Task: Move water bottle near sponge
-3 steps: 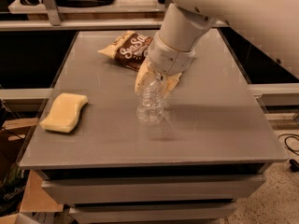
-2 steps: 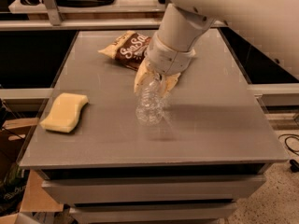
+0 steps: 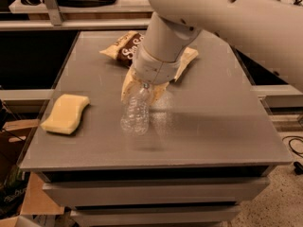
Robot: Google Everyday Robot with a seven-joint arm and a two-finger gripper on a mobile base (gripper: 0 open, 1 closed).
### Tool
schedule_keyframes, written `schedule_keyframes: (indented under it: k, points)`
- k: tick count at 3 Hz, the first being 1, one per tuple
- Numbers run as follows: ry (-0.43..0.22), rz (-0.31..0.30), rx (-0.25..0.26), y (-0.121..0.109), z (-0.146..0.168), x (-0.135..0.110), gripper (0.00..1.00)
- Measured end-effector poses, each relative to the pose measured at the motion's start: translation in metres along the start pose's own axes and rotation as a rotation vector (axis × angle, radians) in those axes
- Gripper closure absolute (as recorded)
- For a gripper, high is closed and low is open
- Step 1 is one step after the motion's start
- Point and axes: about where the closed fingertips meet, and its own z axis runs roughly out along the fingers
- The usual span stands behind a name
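Note:
Next, my gripper lets go of the water bottle close beside the sponge's front corner (image 3: 93, 136), on the side that faces the middle of the table.
The water bottle (image 3: 136, 113) is a clear ribbed plastic bottle hanging upright over the middle of the grey table (image 3: 213, 126), with a faint shadow on the surface below it. My gripper (image 3: 143, 91) comes down from the white arm and is shut on the bottle's upper part; the cap is hidden between the pale fingers (image 3: 128, 86). The sponge (image 3: 66, 113), pale yellow with wavy sides, lies flat near the table's left edge, about a bottle's length to the left of the bottle.
A brown-and-cream chip bag (image 3: 124, 51) lies at the back of the table, partly hidden behind the arm. The table's edges drop off at left, front and right. Shelving runs behind the table.
The gripper has carried the water bottle a little to the left, toward the sponge, and the bottle is still at the same height. The sponge and chip bag have not moved.

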Motion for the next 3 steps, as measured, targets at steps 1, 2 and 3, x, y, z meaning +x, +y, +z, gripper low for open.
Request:
schedule_keyframes:
  k: [1,2,3]
  points:
    - [0.014,0.021,-0.010,0.018,0.021,0.006,1.00]
    - [0.012,0.027,-0.020,0.038,0.040,0.005,1.00]
    - [-0.013,0.006,-0.028,0.059,0.043,0.002,1.00]
